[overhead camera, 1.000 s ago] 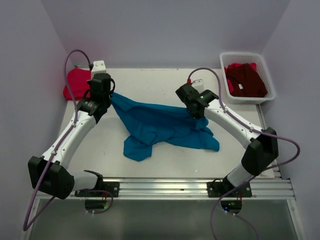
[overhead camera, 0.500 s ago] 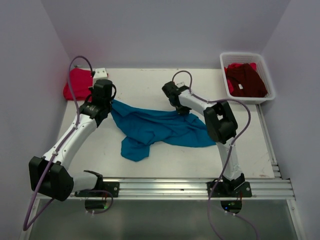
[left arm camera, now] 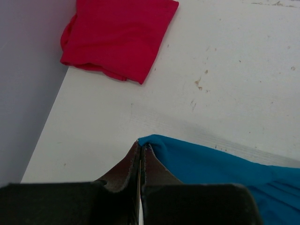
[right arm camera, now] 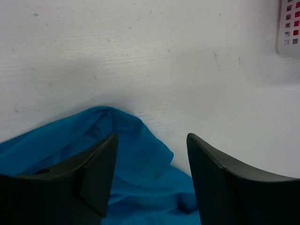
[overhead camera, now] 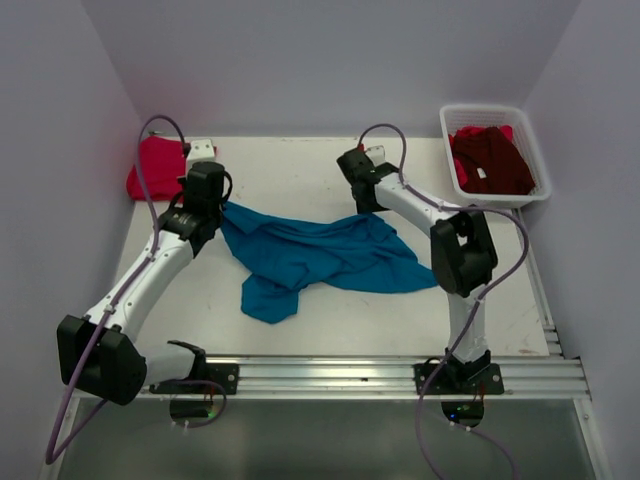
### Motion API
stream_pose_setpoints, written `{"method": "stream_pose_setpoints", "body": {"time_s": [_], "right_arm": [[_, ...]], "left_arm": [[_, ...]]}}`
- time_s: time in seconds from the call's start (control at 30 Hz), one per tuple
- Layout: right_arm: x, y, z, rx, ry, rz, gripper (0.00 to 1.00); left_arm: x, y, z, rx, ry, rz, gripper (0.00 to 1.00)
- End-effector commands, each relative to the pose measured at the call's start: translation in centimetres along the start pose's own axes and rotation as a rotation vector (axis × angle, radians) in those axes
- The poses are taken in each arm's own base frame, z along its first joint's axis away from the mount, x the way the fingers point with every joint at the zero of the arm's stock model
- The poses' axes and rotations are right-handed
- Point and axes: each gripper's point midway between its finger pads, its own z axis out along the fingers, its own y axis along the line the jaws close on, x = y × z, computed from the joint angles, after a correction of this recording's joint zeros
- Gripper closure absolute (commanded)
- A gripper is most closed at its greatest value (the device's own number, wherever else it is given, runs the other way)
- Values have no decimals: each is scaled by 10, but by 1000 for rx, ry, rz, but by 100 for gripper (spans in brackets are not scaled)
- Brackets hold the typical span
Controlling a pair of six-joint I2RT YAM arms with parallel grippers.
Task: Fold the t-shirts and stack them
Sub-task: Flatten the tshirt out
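The robot's right gripper will close on the folded-over flap [overhead camera: 377,231] [right arm camera: 138,177] of the teal-blue t-shirt, at the flap's near edge, by the far corner toward the white basket.
A teal-blue t-shirt [overhead camera: 320,255] lies crumpled across the middle of the table. My left gripper [overhead camera: 222,206] is shut on its left far corner [left arm camera: 154,143], pinched at the tips well above the tabletop. My right gripper [overhead camera: 367,207] stands open above the shirt's far right edge [right arm camera: 136,140], nothing between its fingers [right arm camera: 101,164]. A bright pinkish-red t-shirt [overhead camera: 152,168] lies folded at the back left corner, and it shows in the left wrist view too [left arm camera: 117,37]. A dark maroon t-shirt [overhead camera: 492,160] sits bunched in the basket.
The white mesh basket [overhead camera: 495,108] stands at the back right; its corner [right arm camera: 290,28] shows in the right wrist view. Walls close the table on the left, back and right. The arms' metal rail [overhead camera: 330,372] runs along the near edge.
My right gripper carried the teal shirt's edge left and towards the back, then opened and let it go. The cloth now lies flatter on the right. The left gripper kept its hold.
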Motion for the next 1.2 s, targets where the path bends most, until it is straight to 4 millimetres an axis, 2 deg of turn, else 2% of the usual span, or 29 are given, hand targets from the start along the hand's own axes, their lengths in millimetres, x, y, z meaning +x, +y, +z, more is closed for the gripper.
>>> {"method": "stream_pose_setpoints", "body": {"time_s": [0.0, 0.1, 0.13, 0.2, 0.23, 0.37, 0.5, 0.67, 0.97, 1.17], "right_arm": [[-15, -7, -37, -107, -70, 94, 36], [-10, 1, -62, -263, -78, 149, 40], [1, 5, -62, -294, -61, 162, 43], [12, 13, -74, -387, -35, 187, 49], [18, 17, -77, -415, -18, 214, 56], [39, 30, -84, -523, 35, 275, 68], [58, 35, -73, -519, 89, 297, 69], [68, 27, -55, -427, 99, 277, 67], [67, 27, -24, -316, 90, 193, 66], [56, 26, -19, -289, 65, 159, 64]], "left_arm": [[-8, 1, -3, 5, -32, -60, 100], [-8, 1, -4, 14, -34, -62, 100], [-7, 1, -4, 15, -31, -61, 100], [-7, 1, -5, 16, -31, -64, 100], [-5, 1, -5, 15, -27, -61, 100], [-4, 2, -7, 19, -29, -64, 100], [-2, 1, -8, 31, -25, -65, 100], [-1, 2, -10, 34, -27, -68, 100], [1, -1, -10, 47, -22, -74, 100], [1, 1, -11, 44, -26, -73, 100]]}}
